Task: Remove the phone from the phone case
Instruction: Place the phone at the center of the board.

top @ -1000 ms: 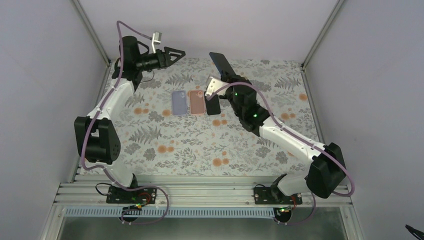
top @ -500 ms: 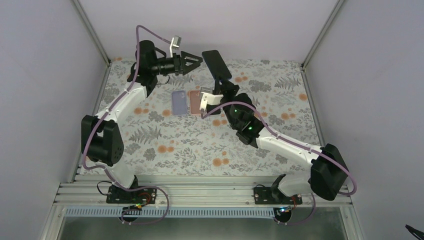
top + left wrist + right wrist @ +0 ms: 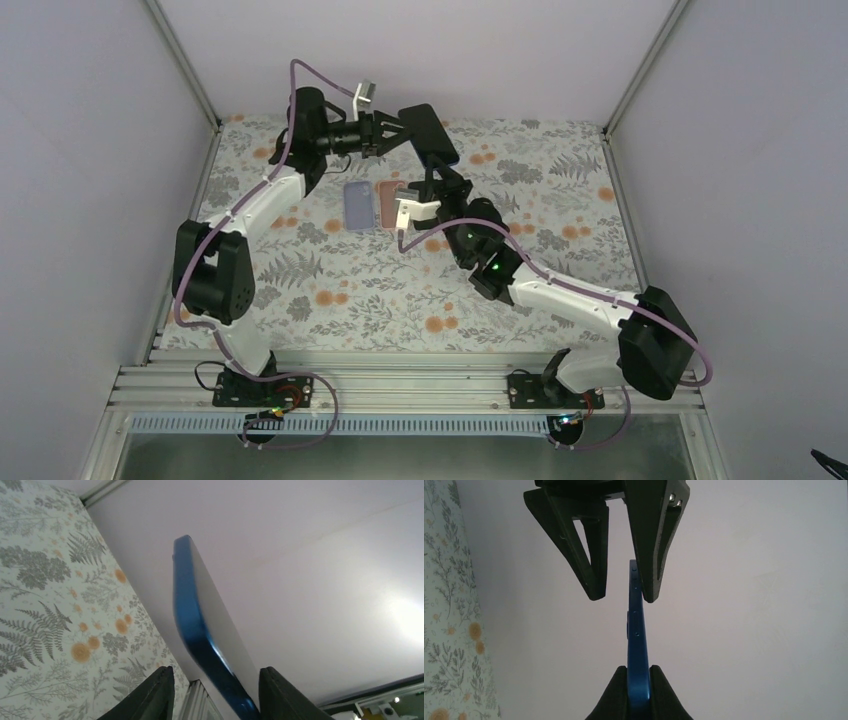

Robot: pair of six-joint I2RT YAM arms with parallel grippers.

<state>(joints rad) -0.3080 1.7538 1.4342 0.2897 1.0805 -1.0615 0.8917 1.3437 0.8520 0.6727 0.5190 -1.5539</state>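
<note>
The phone's short end is in my right gripper, so my left gripper will hold the phone steady while my right gripper takes the long side (image 3: 446, 132), before laying the phone flat.
My right gripper (image 3: 638, 670) is shut on the lower end of the phone (image 3: 637, 635), a thin slab with a blue rim, held up edge-on in the air. From these views I cannot tell phone case from phone. In the top view the phone (image 3: 428, 133) shows dark, tilted above the table's far side, with the right gripper (image 3: 438, 176) under it. My left gripper (image 3: 404, 130) reaches in from the left and straddles the phone's upper end. In the left wrist view the phone (image 3: 200, 625) lies between the left gripper's (image 3: 216, 674) jaws. One finger (image 3: 651, 580) touches it; the other stands off.
A lavender case (image 3: 358, 207) and a pink one (image 3: 386, 200) lie flat side by side on the floral mat (image 3: 330, 290), just below the raised phone. Grey walls close in the back and both sides.
The left arm swung right to the phone and its jaws narrowed around the upper end. The right arm carried the phone up and a little left.
</note>
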